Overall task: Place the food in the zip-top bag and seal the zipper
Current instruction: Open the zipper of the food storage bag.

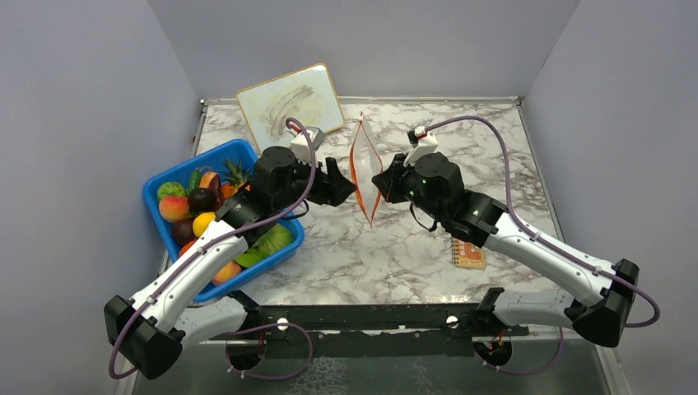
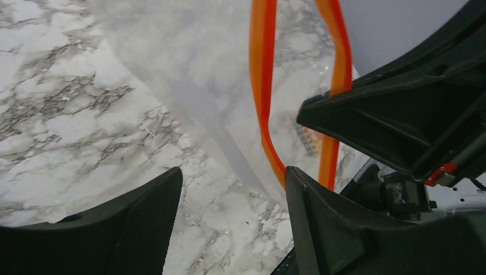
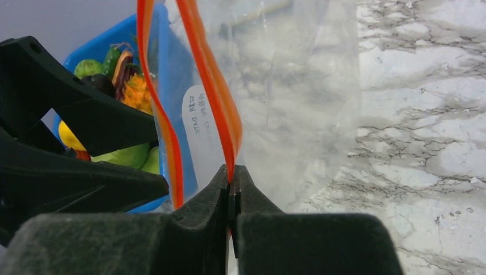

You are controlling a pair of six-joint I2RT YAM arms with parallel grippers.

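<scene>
Next, I grab the free zipper strip point(image 1: 352, 162) with my left gripper and pull the zip-top bag's opening wide before getting food, because that opening is only a narrow gap.
The clear zip-top bag point(image 1: 365, 169) hangs upright over the middle of the table, its mouth parted. My right gripper point(image 3: 232, 182) is shut on one orange-red zipper point(image 3: 216, 91) strip and holds the bag point(image 3: 298, 86) up. My left gripper point(image 2: 232, 189) stands open just left of the bag, nothing between its fingers point(image 2: 137, 223); the other zipper point(image 2: 262, 86) strip runs past its right finger. The food point(image 1: 200, 202), toy fruits and vegetables, lies in the blue tub point(image 1: 233, 149) at the left. In the top view the left gripper point(image 1: 344, 188) and right gripper point(image 1: 380, 183) face each other across the bag.
A framed whiteboard point(image 1: 290, 100) leans at the back wall. A small orange notebook point(image 1: 468, 253) lies on the marble beside the right arm. Grey walls close in the table on three sides. The blue tub point(image 3: 172, 74) shows behind the bag in the right wrist view.
</scene>
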